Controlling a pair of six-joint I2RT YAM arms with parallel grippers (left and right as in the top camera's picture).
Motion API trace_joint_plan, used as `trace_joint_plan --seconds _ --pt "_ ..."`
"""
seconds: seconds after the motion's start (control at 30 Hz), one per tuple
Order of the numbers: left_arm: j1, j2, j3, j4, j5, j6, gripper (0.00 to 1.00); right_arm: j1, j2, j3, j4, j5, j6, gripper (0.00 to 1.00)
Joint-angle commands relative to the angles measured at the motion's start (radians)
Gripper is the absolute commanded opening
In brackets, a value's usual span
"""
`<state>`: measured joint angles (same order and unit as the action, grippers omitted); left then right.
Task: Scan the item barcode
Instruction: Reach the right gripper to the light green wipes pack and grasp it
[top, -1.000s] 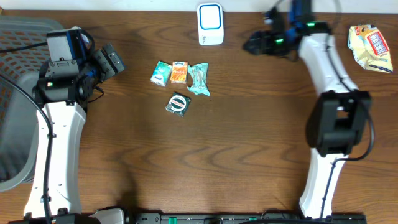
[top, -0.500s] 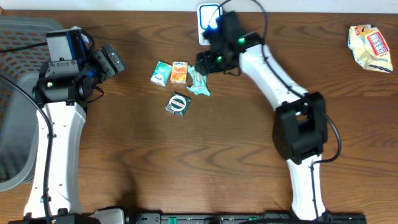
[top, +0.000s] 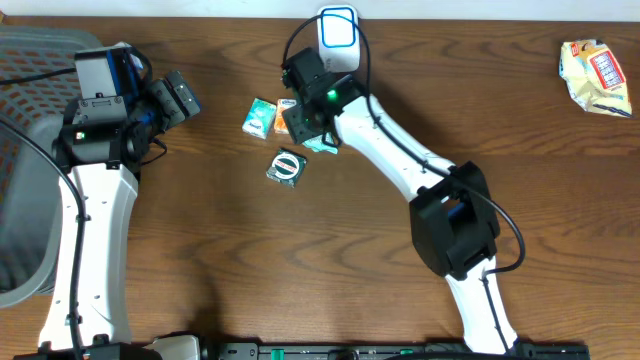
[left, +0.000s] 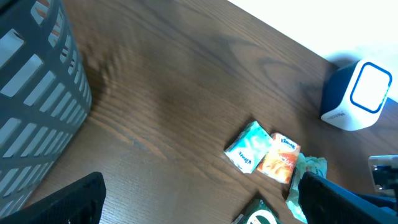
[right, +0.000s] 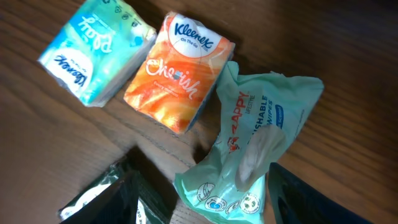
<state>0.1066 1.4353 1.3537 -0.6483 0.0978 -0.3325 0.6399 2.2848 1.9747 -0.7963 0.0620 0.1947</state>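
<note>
My right gripper's finger lies over the dark green packet beside the wipes pouch, so next I shift clear and close on the pouch alone (right: 239, 171) before scanning.
Four small items lie in a cluster: a teal tissue pack (top: 259, 117) (right: 93, 59), an orange Kleenex pack (top: 288, 117) (right: 180, 71), a light green wipes pouch (right: 249, 149) and a dark green packet (top: 287, 167) (right: 102, 193). My right gripper (top: 312, 128) (right: 224, 205) hangs over the cluster, open, its fingers either side of the wipes pouch; one finger covers part of the dark green packet. In the overhead view it hides most of the pouch. The white and blue scanner (top: 338, 35) (left: 359, 96) stands at the back. My left gripper (top: 178, 97) (left: 205, 208) is open and holds nothing, left of the items.
A grey slatted basket (top: 20, 150) (left: 31, 93) stands at the left edge. A yellow snack bag (top: 595, 75) lies at the far right back. The right arm stretches diagonally across the table's middle.
The right arm has swung from the back right across past the scanner to the item cluster, its jaws narrowing around the wipes pouch. The left arm has not moved.
</note>
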Motion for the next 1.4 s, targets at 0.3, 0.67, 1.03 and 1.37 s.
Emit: trace_joint_plan --seconds 0.3,0.67,1.03,1.37 --pt "0.002 0.002 0.003 -0.002 -0.013 0.003 0.98 0.031 0.060 -0.074 0.060 0.142 0.022 0.57" --pt "0.002 0.002 0.003 -0.003 -0.013 0.003 0.98 0.008 0.068 -0.066 -0.018 0.259 0.010 0.22" --pt "0.002 0.002 0.003 -0.002 -0.013 0.003 0.98 -0.025 -0.006 -0.063 -0.072 0.290 -0.035 0.64" --pt "0.002 0.002 0.003 -0.003 -0.013 0.003 0.98 -0.018 -0.005 -0.074 -0.074 0.209 -0.143 0.66"
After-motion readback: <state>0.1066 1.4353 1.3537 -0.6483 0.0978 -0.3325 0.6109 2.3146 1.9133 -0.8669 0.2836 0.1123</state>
